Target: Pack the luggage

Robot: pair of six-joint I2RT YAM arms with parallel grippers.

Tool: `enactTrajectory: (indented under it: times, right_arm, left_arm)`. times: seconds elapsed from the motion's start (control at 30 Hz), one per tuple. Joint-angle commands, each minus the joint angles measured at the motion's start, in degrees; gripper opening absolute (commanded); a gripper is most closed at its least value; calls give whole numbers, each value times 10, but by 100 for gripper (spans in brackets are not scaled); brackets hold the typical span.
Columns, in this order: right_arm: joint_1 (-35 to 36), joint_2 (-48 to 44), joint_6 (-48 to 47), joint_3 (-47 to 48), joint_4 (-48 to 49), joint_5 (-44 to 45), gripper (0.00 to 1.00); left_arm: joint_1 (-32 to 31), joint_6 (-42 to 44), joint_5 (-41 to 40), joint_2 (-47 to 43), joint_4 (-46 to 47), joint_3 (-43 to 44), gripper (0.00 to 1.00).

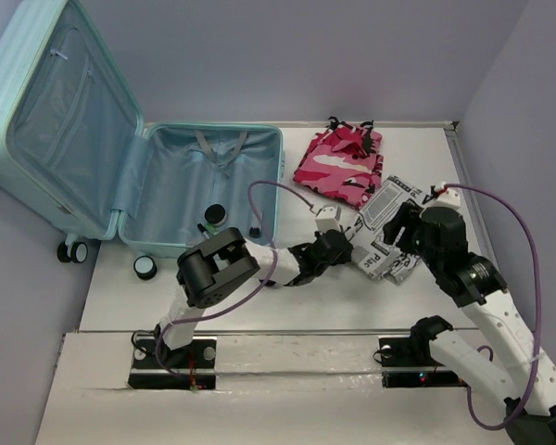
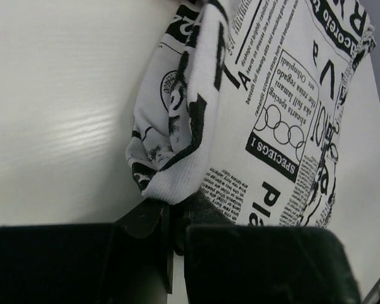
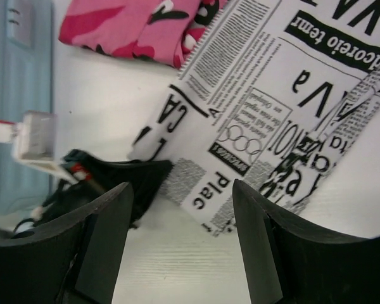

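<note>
I am pinching only the bunched tip of the newspaper-print garment's edge with my left gripper, so next I open it and take the folded edge point(image 2: 196, 142) deeper before lifting.
The luggage point(image 1: 176, 195), a pale aqua hard-shell suitcase, lies open at the left of the table with its lid point(image 1: 65, 120) leaning back. A newspaper-print garment point(image 1: 386, 206) lies right of centre. My left gripper point(image 1: 350, 245) is shut on its near-left edge. In the left wrist view the cloth point(image 2: 266, 107) bunches up out of the closed jaws of my left gripper point(image 2: 177, 212). My right gripper point(image 1: 403, 229) is open just above the same garment point(image 3: 272, 95). In the right wrist view, my right gripper point(image 3: 180, 187) has its fingers apart and nothing between them.
A pink camouflage garment point(image 1: 338, 162) lies behind the newsprint one, also seen in the right wrist view point(image 3: 133, 25). Inside the suitcase are a round black item point(image 1: 215, 215) and a small black piece point(image 1: 256, 230). A round black-and-white object point(image 1: 145, 267) sits in front of it.
</note>
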Motion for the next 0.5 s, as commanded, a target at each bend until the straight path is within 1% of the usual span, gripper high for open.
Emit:
enactTrajectory:
  times: [0.0,0.03,0.07,0.1,0.17,0.2,0.3,0.33,0.4,0.43,0.47]
  right_arm:
    - [2,7,43,-45,53,9,73]
    - [2,12,49,-49,55,14,76]
    - [2,17,63,-54,55,20,77]
    - [-3,27,73,-66,57,35,80]
    - [-8,38,90,-80,64,51,84]
    - [-21,42,107,-87,71,71,85]
    - [-57,60,131,-115,99,71,88]
    - [-93,63,132,-120,107,45,88]
    - [-136,70,131,-141,137,9,88]
    - [-186,73,127,-148,146,-7,89]
    - [-212,83,117,-156,155,-24,89]
  left_arm:
    - [-2,-7,-61,-125,36,-132,6]
    - [-2,-15,-63,-141,37,-176,6]
    - [-2,-24,-64,-153,38,-193,7]
    - [-2,-37,-62,-175,39,-207,18]
    - [-3,-51,-58,-190,42,-242,39]
    - [-3,-56,-53,-198,47,-251,58]
    - [0,-59,-46,-202,58,-267,79]
    - [2,-58,-41,-202,59,-268,87]
    - [8,-57,-26,-205,63,-270,92]
    - [10,-53,-23,-207,69,-273,94]
    - [11,-52,-20,-207,70,-273,95]
